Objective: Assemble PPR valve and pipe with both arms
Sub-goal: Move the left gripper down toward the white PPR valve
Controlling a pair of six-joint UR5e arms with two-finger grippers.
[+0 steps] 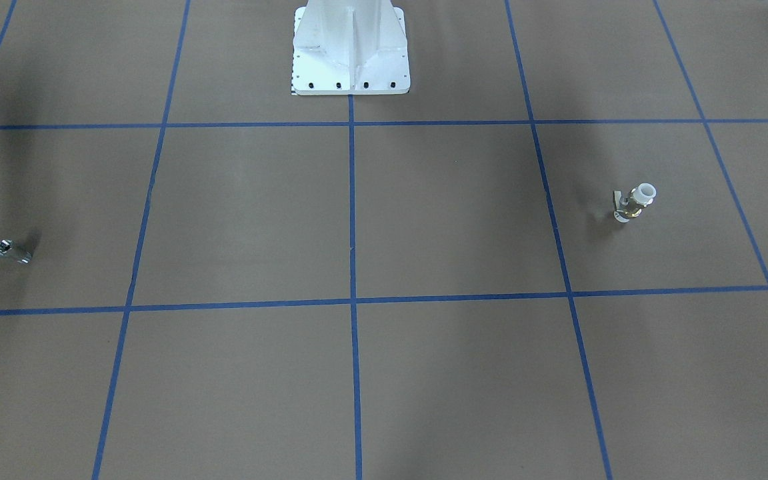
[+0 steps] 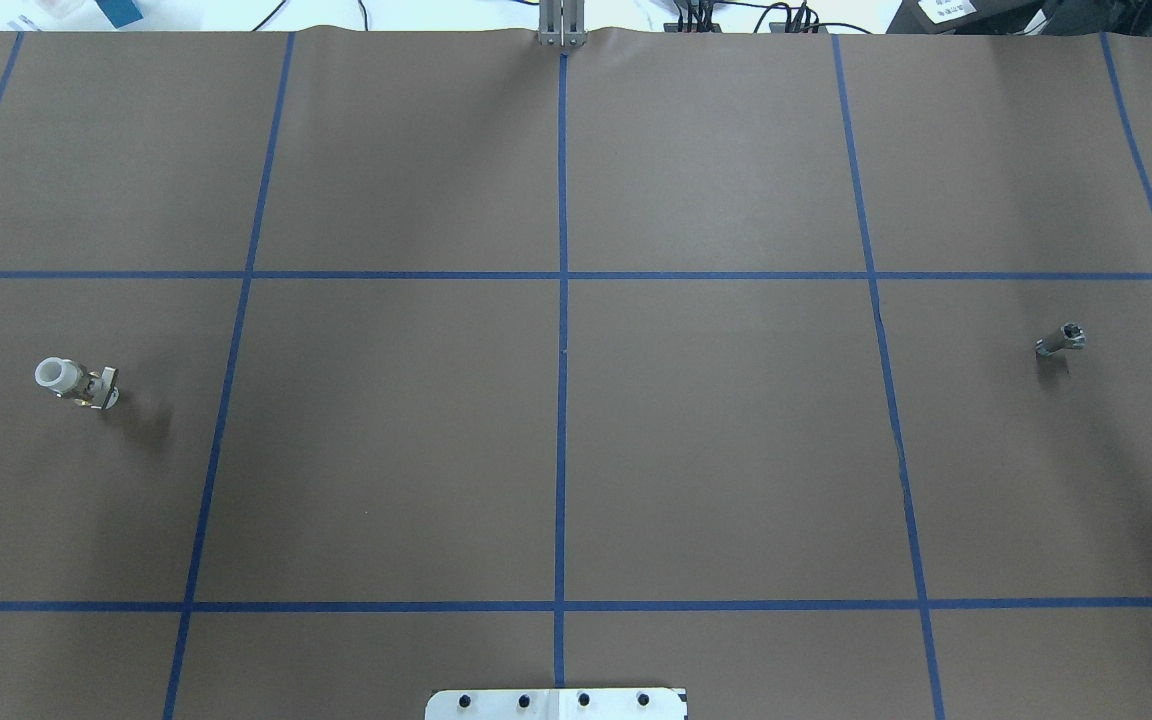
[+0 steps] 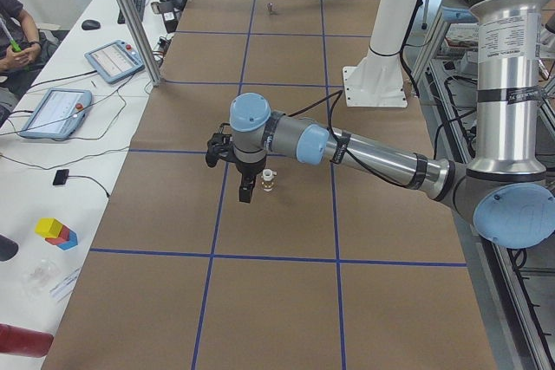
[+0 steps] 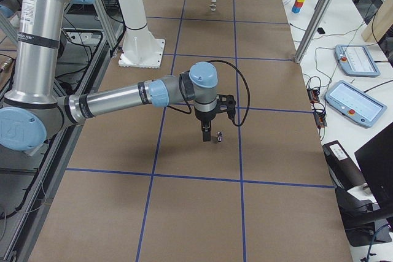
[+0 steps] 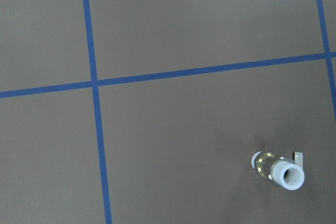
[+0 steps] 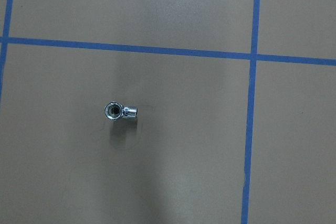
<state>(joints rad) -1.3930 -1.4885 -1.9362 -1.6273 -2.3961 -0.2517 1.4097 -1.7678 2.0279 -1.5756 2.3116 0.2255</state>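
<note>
My left gripper is going to close on the upper white ring end (image 1: 644, 193) (image 5: 287, 174) of the PPR valve, above the valve's brass middle.
The PPR valve (image 1: 634, 203), with a white ring end, a brass middle and a small side handle, stands on the brown table; it also shows in the overhead view (image 2: 76, 382) and the left wrist view (image 5: 278, 169). The pipe (image 1: 14, 251), a tiny chrome fitting, lies far off on the other side; it also shows in the overhead view (image 2: 1061, 340) and the right wrist view (image 6: 119, 111). My left gripper (image 3: 247, 188) hangs above the table by the valve (image 3: 269, 181). My right gripper (image 4: 206, 134) hangs above the pipe (image 4: 219, 136). I cannot tell whether either is open or shut.
The white bolted pedestal (image 1: 351, 50) stands at the middle of the robot's side. Blue tape lines (image 2: 561, 300) grid the brown table cover. An aluminium post (image 3: 130, 19) and tablets (image 3: 52, 113) stand on the operators' side.
</note>
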